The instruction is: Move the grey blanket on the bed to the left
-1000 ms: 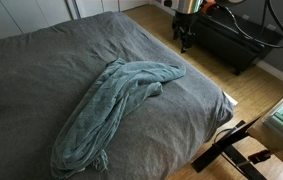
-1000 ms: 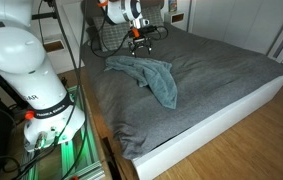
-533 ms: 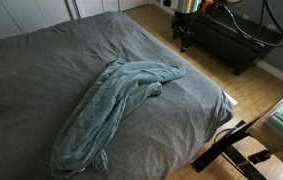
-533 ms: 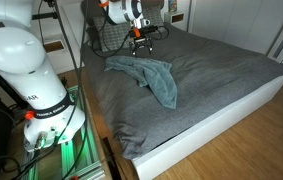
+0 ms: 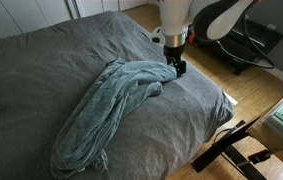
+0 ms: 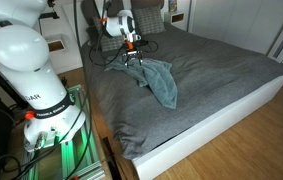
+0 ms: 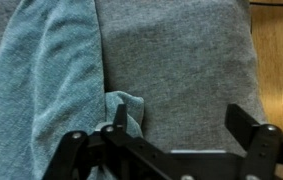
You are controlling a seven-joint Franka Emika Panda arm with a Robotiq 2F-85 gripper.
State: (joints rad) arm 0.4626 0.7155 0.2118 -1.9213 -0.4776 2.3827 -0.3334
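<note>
The blue-green blanket's bunched folds (image 5: pixel 144 86), just in from the end of the blanket nearest the edge of the bed, will be gripped as I close my gripper on them.
The grey blanket (image 5: pixel 111 105) is a rumpled blue-grey throw lying in a long strip across the bed (image 5: pixel 41 60), which has a dark charcoal cover. It also shows in the other exterior view (image 6: pixel 153 78). My gripper (image 5: pixel 178 70) hangs just above the bed at the blanket's end nearest the bed's edge. In the wrist view the gripper (image 7: pixel 176 125) is open, with bare bedcover (image 7: pixel 181 60) between the fingers. One finger is above a folded corner of the blanket (image 7: pixel 41 80). Nothing is held.
A black bench (image 5: pixel 249 45) stands on the wood floor beside the bed. The robot's white base (image 6: pixel 58 124) and a metal frame with green light (image 6: pixel 51 140) stand at the bed's side. Wood floor (image 6: pixel 241 140) lies past the foot.
My arm has come down toward the blanket. The blanket has not moved.
</note>
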